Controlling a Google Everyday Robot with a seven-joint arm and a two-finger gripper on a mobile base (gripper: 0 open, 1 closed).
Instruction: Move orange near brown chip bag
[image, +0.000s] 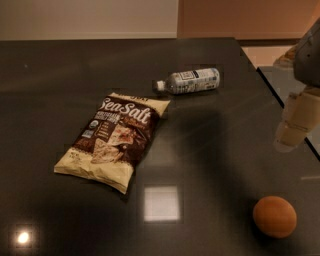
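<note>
The robot's gripper needs to close on the orange's side (281, 209) nearest the gripper, because the orange needs to go near the brown chip bag.
The orange (274, 216) sits on the dark table at the front right. The brown chip bag (114, 139) lies flat left of centre, its "Sea Salt" script facing up, well apart from the orange. My gripper (295, 125) hangs at the right edge of the view, above the table and up and to the right of the orange, not touching it. Its dark grey upper body and cream-coloured lower part show.
A clear plastic bottle (189, 81) lies on its side behind the chip bag, cap to the left. The dark glossy table (210, 150) ends at a right edge near the gripper, with a lower surface beyond it. A pale wall runs along the back.
</note>
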